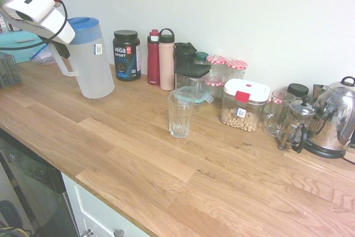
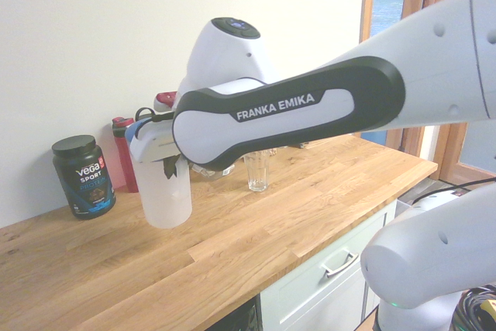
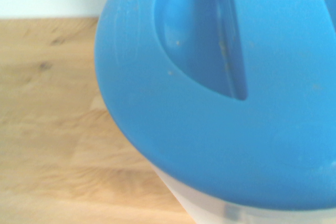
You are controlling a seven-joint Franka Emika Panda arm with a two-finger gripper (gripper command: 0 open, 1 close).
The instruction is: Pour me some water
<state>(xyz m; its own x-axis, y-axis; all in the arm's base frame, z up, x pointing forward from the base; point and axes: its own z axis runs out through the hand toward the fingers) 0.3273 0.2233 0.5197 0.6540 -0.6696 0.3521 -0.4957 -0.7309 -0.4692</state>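
I should let go of the jug with my gripper on the wood (image 2: 163,243) between the black protein tub and the front edge of the counter.
The tall frosted-white jug (image 1: 93,62) with its blue lid (image 1: 83,23) is at the far left of the wooden counter, tilted slightly, next to the black protein tub. My gripper (image 1: 60,51) is shut on the jug's side handle (image 1: 66,69); the second exterior view shows the gripper (image 2: 169,167) against the jug (image 2: 165,195). No water level shows through the frosted wall. The clear drinking glass (image 1: 180,114) stands upright well to the right of the jug and looks empty. The blue lid (image 3: 220,93) fills the wrist view.
Along the wall stand a black protein tub (image 1: 126,55), a red bottle (image 1: 153,58), a pink bottle (image 1: 166,59), lidded jars, a cereal container (image 1: 244,105), a French press (image 1: 297,126) and a steel kettle (image 1: 334,117). The counter's front edge (image 1: 72,177) drops off to cabinets.
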